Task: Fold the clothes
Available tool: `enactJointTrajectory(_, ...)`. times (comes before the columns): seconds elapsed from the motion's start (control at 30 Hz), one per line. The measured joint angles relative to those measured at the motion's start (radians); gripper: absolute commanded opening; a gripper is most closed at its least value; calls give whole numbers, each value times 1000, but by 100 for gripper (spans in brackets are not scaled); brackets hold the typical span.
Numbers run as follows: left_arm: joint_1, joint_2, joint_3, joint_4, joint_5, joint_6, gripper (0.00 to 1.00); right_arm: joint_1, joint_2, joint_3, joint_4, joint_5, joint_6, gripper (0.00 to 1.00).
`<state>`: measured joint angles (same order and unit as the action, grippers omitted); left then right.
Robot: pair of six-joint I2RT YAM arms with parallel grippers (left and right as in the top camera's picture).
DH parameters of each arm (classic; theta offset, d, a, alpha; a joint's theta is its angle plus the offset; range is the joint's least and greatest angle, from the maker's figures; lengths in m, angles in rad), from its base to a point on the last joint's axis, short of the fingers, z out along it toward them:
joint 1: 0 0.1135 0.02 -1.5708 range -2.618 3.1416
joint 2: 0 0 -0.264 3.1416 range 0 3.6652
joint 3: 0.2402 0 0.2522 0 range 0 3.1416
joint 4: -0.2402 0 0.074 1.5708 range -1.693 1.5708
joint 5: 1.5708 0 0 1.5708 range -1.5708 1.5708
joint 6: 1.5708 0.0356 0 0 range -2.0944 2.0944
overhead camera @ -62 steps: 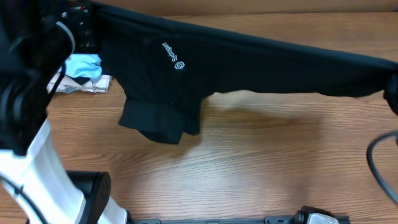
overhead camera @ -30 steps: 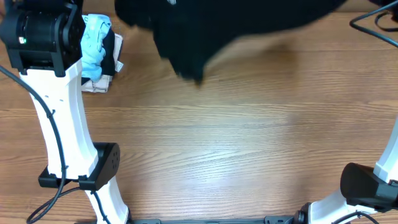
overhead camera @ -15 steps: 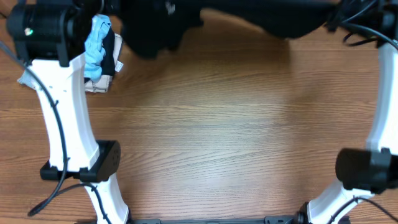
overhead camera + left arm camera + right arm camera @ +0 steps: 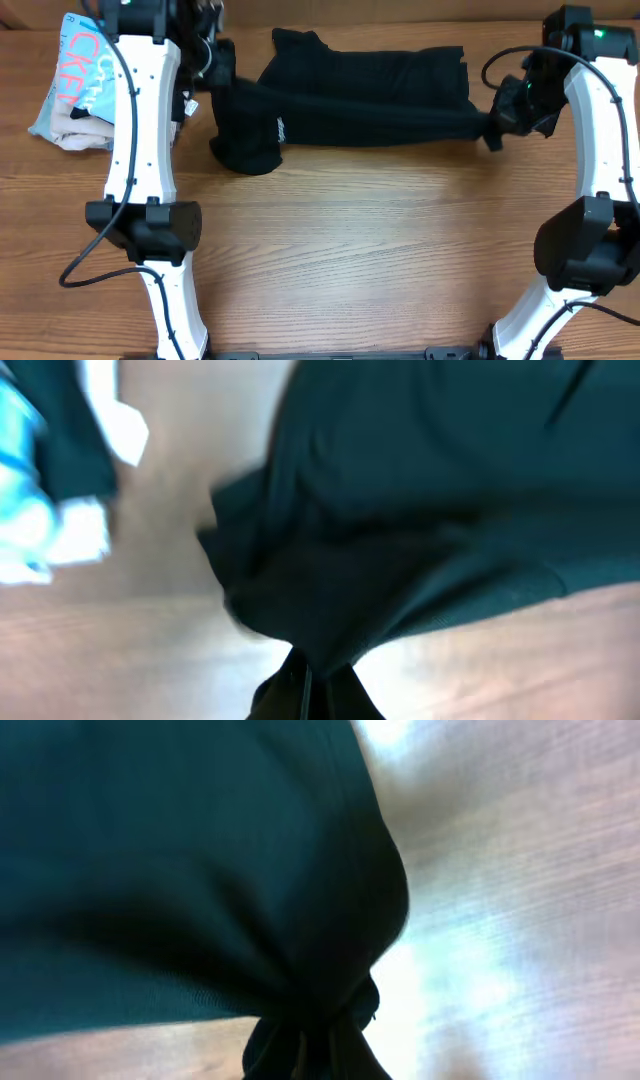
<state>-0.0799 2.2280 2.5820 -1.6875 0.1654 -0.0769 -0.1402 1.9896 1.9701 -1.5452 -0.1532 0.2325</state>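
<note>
The black shirt's edge will drop from my left gripper just beyond the small white lettering (image 4: 262,110), farther in from the folded pile. The shirt is stretched across the far middle.
The black shirt (image 4: 360,95) is stretched across the far middle of the table, its small white lettering near its left end. My left gripper (image 4: 212,72) is shut on the shirt's left end, and the left wrist view shows black cloth (image 4: 400,520) bunched into the closed fingers (image 4: 305,685). My right gripper (image 4: 497,125) is shut on the shirt's right end, and the right wrist view shows black cloth (image 4: 200,870) gathered into the closed fingers (image 4: 310,1045). A fold of the shirt hangs down at the lower left.
A folded pile of light-blue, white and beige garments (image 4: 75,85) with pink lettering lies at the far left, also blurred in the left wrist view (image 4: 40,510). The two arm bases stand at the near left (image 4: 145,225) and near right (image 4: 580,250). Wooden tabletop (image 4: 370,260).
Both arms have brought the shirt down and toward the middle, from the far edge of the view to lying stretched on the table. The garment pile shows more at the left.
</note>
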Motion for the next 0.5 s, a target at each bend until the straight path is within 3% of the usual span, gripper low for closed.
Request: enactJointTrajectory(0.5, -173, -164, -587, 1, -31, -21, 4, 29, -517, -669, 100, 31, 51, 6)
